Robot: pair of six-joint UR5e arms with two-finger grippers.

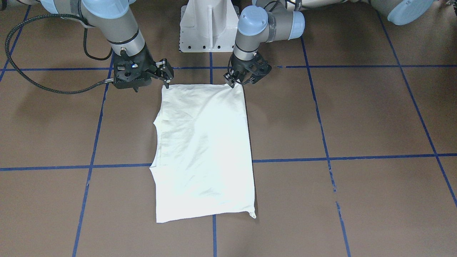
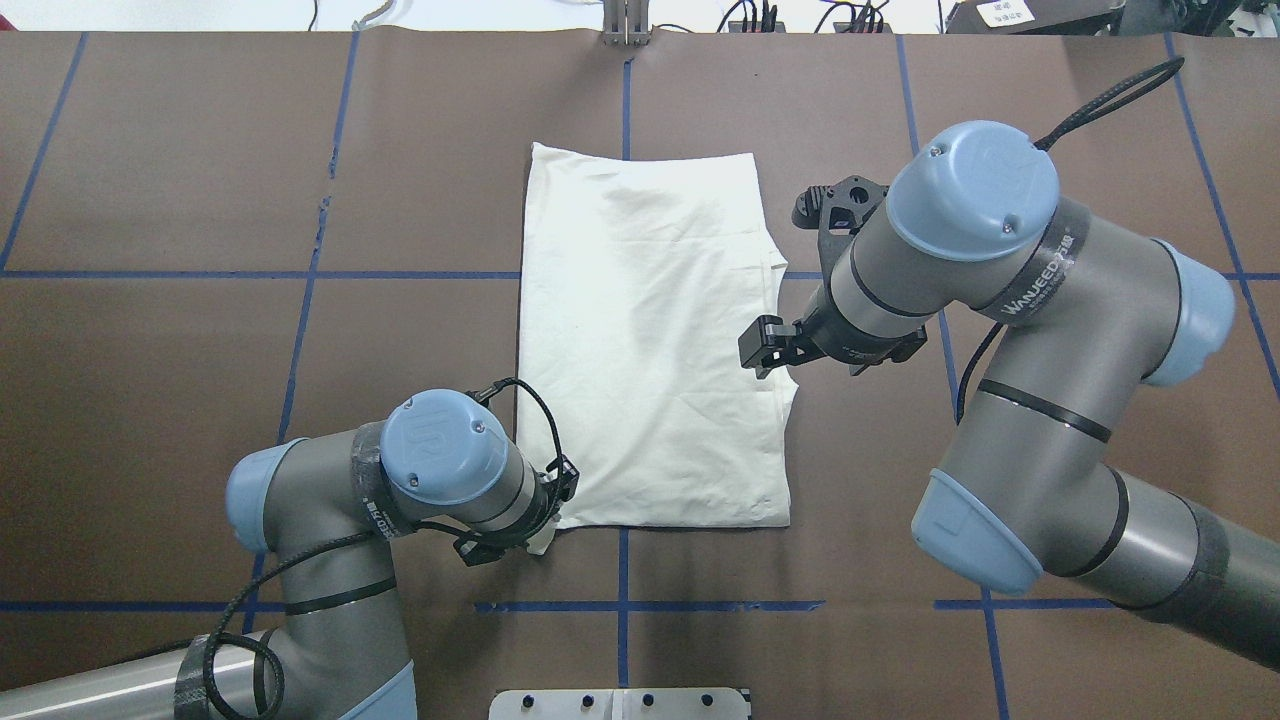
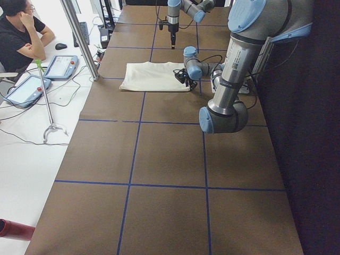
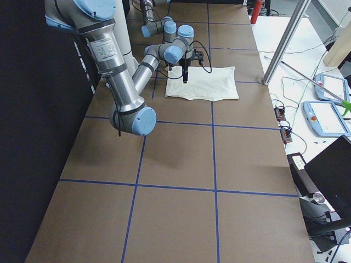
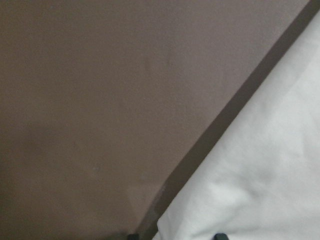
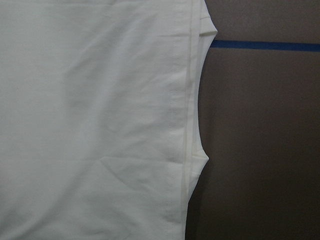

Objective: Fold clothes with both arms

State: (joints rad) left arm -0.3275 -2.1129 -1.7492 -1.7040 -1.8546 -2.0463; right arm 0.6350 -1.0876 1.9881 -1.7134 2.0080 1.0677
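The robot's right gripper should close on the short edge (image 1: 177,86) of the cream shirt that faces the white pedestal base, near the corner opposite the left gripper.
The clothes are one cream shirt (image 1: 203,150) (image 2: 650,340), lying flat on the brown table as a folded rectangle with its plain side up; no print shows. My left gripper (image 1: 235,84) (image 2: 548,522) is down at the table on the shirt's near corner. In the left wrist view its fingertips (image 5: 218,236) stand apart with the cloth corner (image 5: 260,175) between them, so it is open. My right gripper (image 1: 166,79) (image 2: 765,350) hangs above the shirt's other long edge, open and holding nothing. The right wrist view shows a broad stretch of the shirt and its long side edge (image 6: 187,150) from above, with the brown table and blue tape beside it.
Blue tape lines (image 1: 285,160) divide the brown table into squares. The white pedestal base (image 1: 209,25) stands at the robot's side. Beside the table, a person (image 3: 21,32) sits by tablets (image 3: 61,66) and a metal post (image 3: 79,37).
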